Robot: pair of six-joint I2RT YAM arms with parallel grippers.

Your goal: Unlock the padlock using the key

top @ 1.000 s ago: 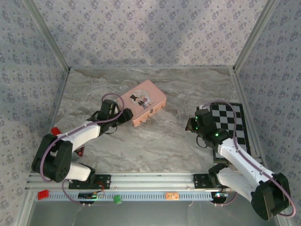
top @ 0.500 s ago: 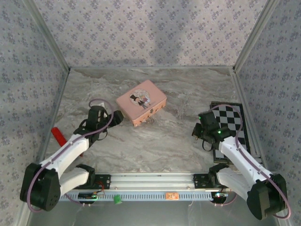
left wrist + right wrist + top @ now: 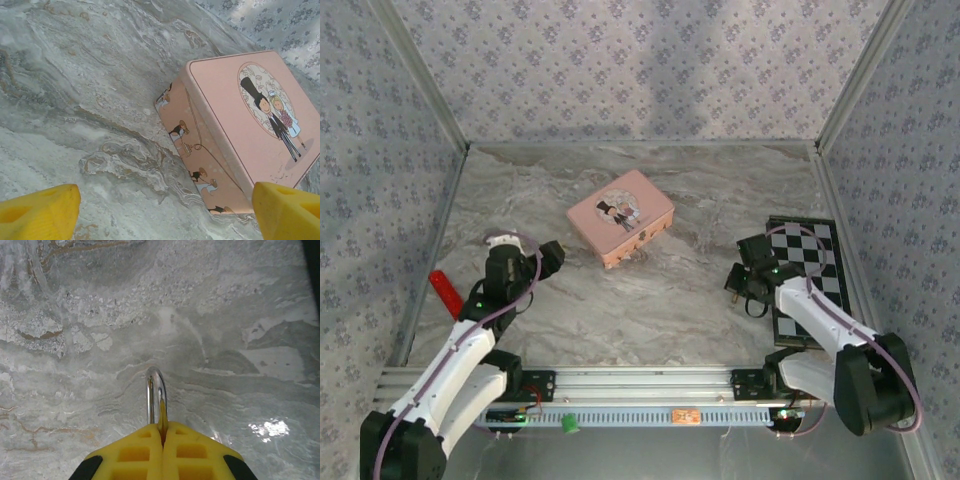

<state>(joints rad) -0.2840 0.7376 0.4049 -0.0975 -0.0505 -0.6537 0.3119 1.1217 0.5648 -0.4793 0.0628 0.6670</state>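
Note:
Next, my right gripper puts the padlock down on the marble (image 3: 723, 292) (image 3: 123, 423) between the pink tin and the checkered board.
In the right wrist view my right gripper (image 3: 162, 427) is shut on the padlock; its thin silver shackle (image 3: 155, 390) sticks out ahead of the yellow fingertips, and a sliver of brass shows in the seam between them. From above, that gripper (image 3: 732, 283) hangs low over the marble, left of the checkered board. My left gripper (image 3: 552, 250) is open and holds nothing, a short way left of the pink tin (image 3: 620, 216). In the left wrist view its wide-set yellow fingers (image 3: 42, 212) frame bare marble and the tin's near corner (image 3: 240, 115). The padlock is in view.
A black-and-white checkered board (image 3: 810, 270) lies at the right edge of the table. A red object (image 3: 445, 290) rests by the left wall. Patterned walls close in the left, back and right sides. Open marble lies between the two arms.
My left arm has drawn back from the tin toward the near left, its jaws spreading wider. My right gripper has shifted slightly nearer and stays shut.

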